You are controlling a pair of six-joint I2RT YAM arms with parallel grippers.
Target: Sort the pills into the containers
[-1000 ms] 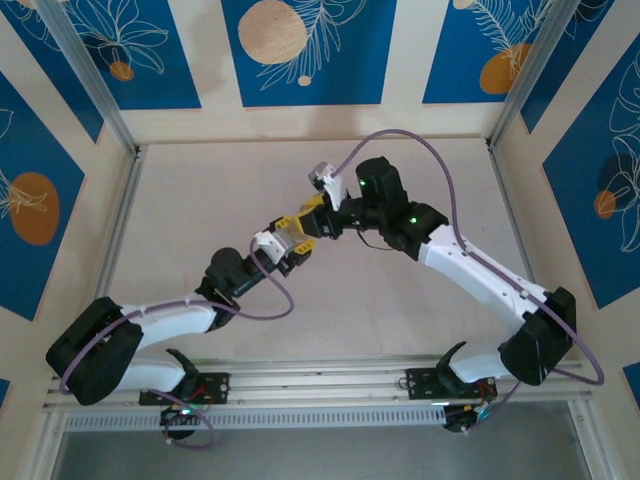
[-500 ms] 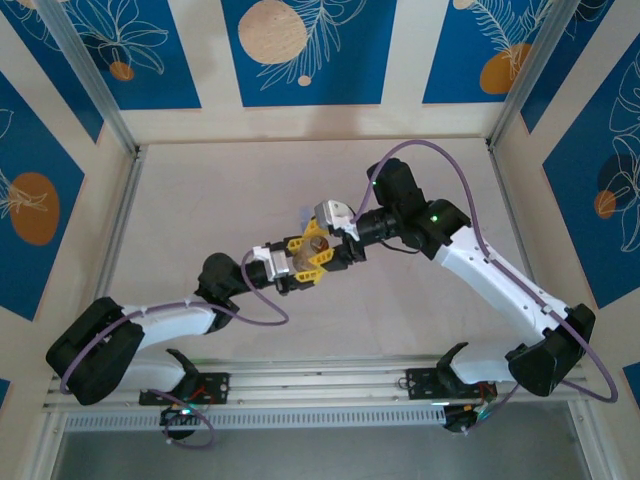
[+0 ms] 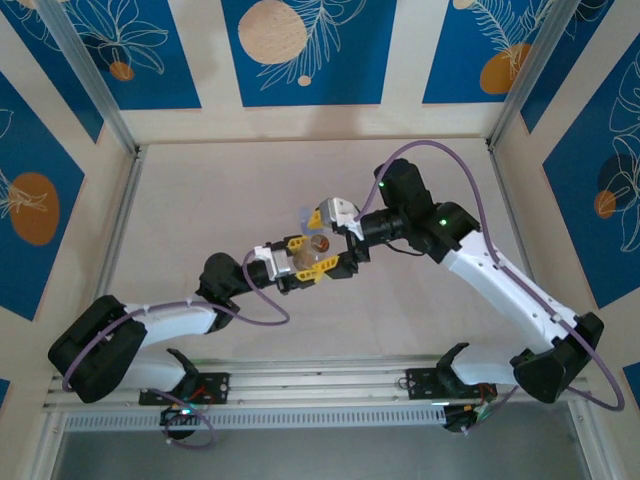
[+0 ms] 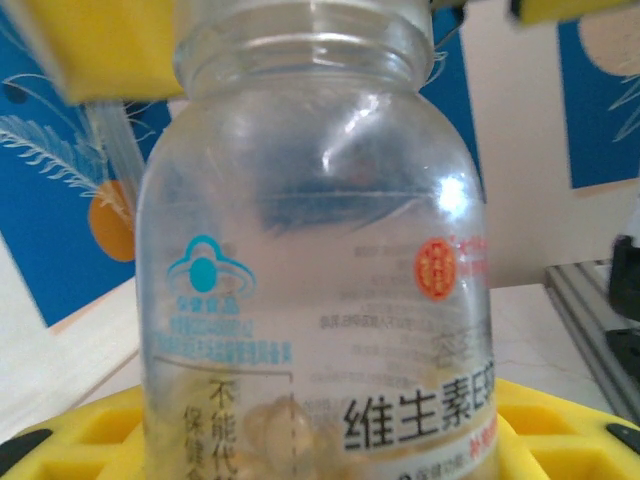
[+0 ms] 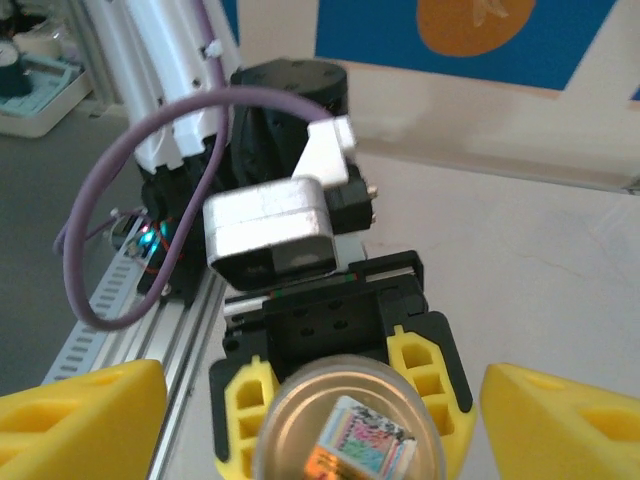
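Observation:
The gold lid covers the vial's neck; my right gripper needs to turn its open fingers back, close on the lid's rim (image 5: 428, 440), then twist it off.
My left gripper (image 3: 300, 262) is shut on a clear round vial (image 3: 318, 243) and holds it above the middle of the table. In the left wrist view the vial (image 4: 310, 250) has printed labels and a capped neck pointing away from my left gripper (image 4: 320, 435), with tan pills (image 4: 265, 430) heaped at its lower end. My right gripper (image 3: 335, 225) is open at the vial's far end. In the right wrist view its yellow fingers (image 5: 80, 420) stand apart on either side of the vial's round end (image 5: 345, 430), not touching it. A pale blue container is partly in view behind the grippers.
The pale table (image 3: 220, 190) is walled by blue-and-cream panels (image 3: 310, 50) at the back and sides. An aluminium rail (image 3: 320, 385) runs along the near edge by the arm bases. Purple cables (image 3: 265, 300) loop off both arms.
My right gripper has gone from shut to open at the vial's end, and its wrist has turned and swung right. My left gripper with the vial has shifted slightly towards the near edge.

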